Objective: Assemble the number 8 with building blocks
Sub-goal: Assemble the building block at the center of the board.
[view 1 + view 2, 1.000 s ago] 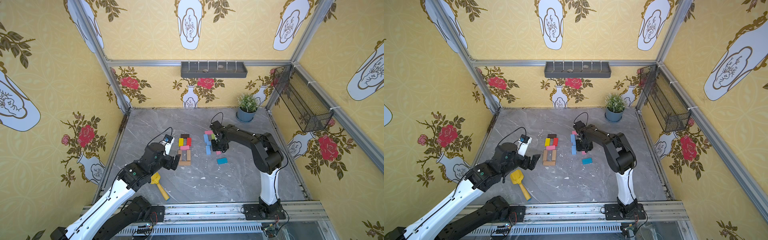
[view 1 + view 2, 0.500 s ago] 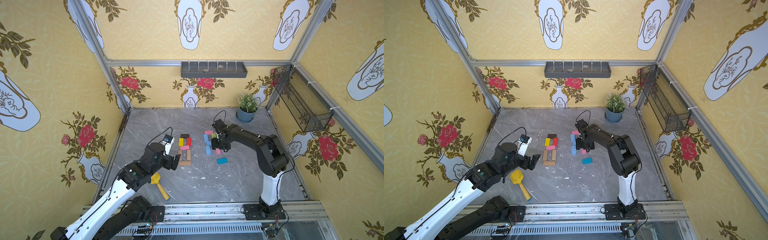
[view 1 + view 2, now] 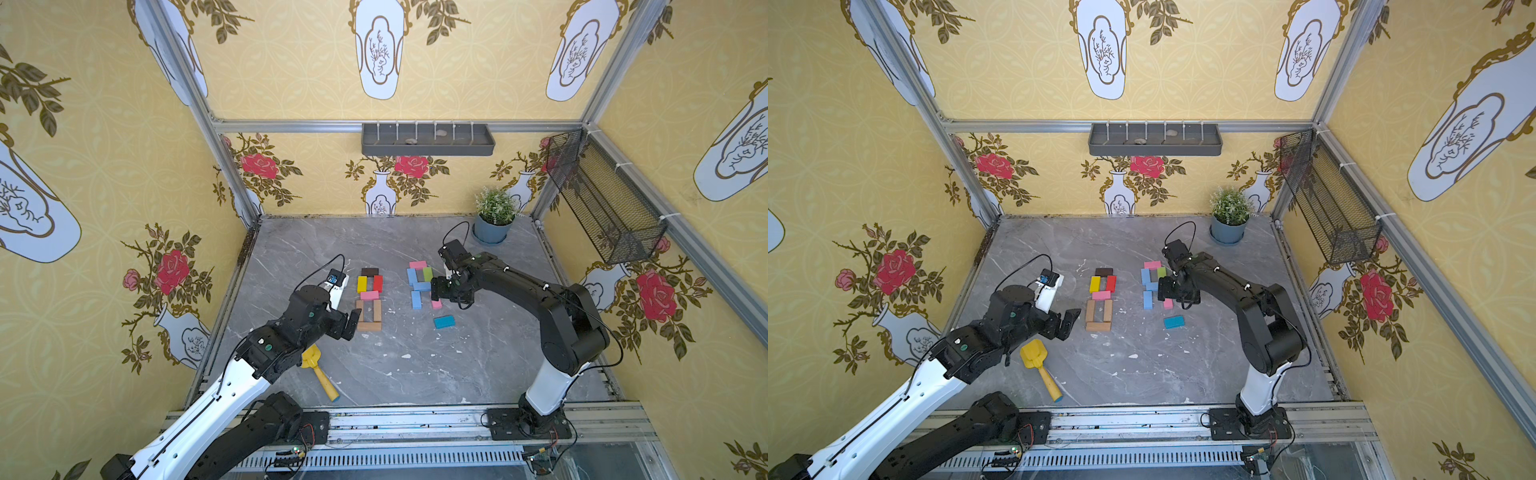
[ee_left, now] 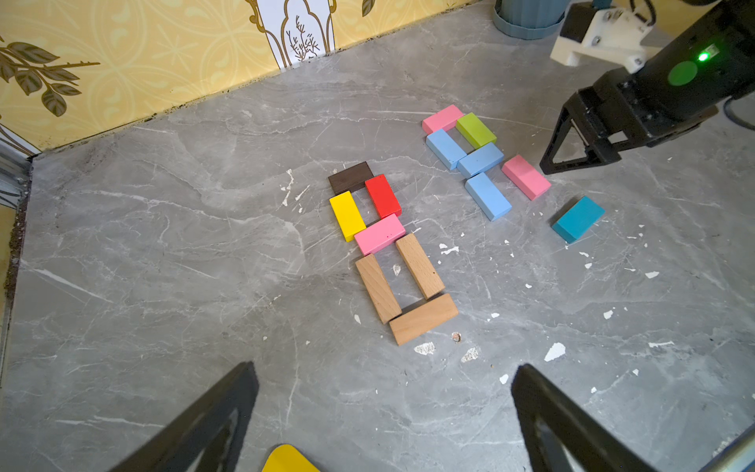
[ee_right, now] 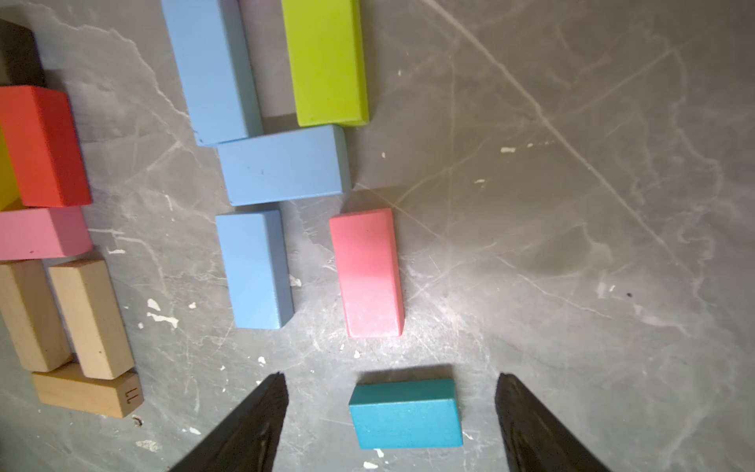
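Note:
The pink block is a gap short of the crosswise light blue block; my right gripper will grip the pink block's sides (image 5: 368, 275) and slide it closer.
Two groups of building blocks lie flat on the grey floor. The left group forms an 8: dark brown (image 4: 350, 177), yellow (image 4: 347, 215), red (image 4: 382, 196), pink (image 4: 379, 233) and three tan (image 3: 369, 326) blocks. The right group has pink (image 3: 417, 264), green (image 5: 327, 61) and three light blue (image 5: 253, 267) blocks, plus a pink block (image 5: 369, 271) beside the lowest blue. A teal block (image 5: 406, 412) lies apart. My right gripper (image 5: 391, 378) hovers open just off that pink block, holding nothing. My left gripper (image 4: 386, 367) stands open and empty near the tan blocks.
A yellow toy shovel (image 3: 318, 370) lies beside the left arm. A potted plant (image 3: 492, 220) stands in the back right corner. A wire basket (image 3: 602, 208) hangs on the right wall and a grey shelf (image 3: 428, 139) on the back wall.
My right gripper's jaws have spread wider and its elbow has swung right. The pink block stays on the floor. The left arm has not moved.

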### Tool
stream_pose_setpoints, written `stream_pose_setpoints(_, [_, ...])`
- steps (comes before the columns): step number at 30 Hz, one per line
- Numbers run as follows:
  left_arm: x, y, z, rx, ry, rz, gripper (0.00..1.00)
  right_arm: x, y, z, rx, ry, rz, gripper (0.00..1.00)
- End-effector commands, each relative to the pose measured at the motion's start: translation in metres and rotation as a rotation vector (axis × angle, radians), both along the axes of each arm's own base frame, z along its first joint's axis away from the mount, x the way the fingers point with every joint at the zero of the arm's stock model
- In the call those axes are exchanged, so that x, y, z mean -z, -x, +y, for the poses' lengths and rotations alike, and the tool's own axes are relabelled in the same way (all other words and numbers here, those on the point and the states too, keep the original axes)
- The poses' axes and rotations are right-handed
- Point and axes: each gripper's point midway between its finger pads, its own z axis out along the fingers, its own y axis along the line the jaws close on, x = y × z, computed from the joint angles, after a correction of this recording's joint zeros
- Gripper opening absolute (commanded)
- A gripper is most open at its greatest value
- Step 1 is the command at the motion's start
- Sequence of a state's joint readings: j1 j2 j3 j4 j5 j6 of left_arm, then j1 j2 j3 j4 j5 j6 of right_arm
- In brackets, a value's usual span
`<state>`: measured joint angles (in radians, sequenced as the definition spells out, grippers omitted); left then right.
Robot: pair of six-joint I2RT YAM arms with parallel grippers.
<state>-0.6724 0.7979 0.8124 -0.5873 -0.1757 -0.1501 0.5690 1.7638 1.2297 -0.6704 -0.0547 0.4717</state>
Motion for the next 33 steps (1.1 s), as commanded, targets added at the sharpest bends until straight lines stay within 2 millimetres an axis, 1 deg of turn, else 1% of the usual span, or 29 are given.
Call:
stream_pose_setpoints(1, [-0.003, -0.001, 0.000, 0.000, 0.006, -0.009, 1.00, 0.007, 0.000, 0.006, 0.012, -0.033, 0.017, 0.80])
stream_pose_setpoints(3, [-0.003, -0.001, 0.000, 0.000, 0.007, -0.008, 1.00, 0.013, 0.001, 0.006, 0.016, -0.034, 0.032, 0.79])
stream_pose_setpoints(8, [-0.003, -0.001, 0.000, -0.001, 0.007, -0.008, 1.00, 0.021, 0.002, 0.009, 0.019, -0.054, 0.058, 0.69])
stream_pose_setpoints(12, [-0.002, 0.000, 0.000, 0.000, 0.007, -0.007, 1.00, 0.026, 0.002, 0.011, 0.017, -0.062, 0.071, 0.64])
stream_pose_setpoints(25, [-0.002, 0.000, 0.000, 0.001, 0.006, -0.006, 1.00, 0.037, 0.000, 0.017, 0.011, -0.075, 0.100, 0.58])
stream_pose_setpoints(33, [-0.002, 0.000, 0.000, 0.002, 0.005, -0.007, 1.00, 0.041, -0.001, 0.020, 0.010, -0.080, 0.108, 0.57])
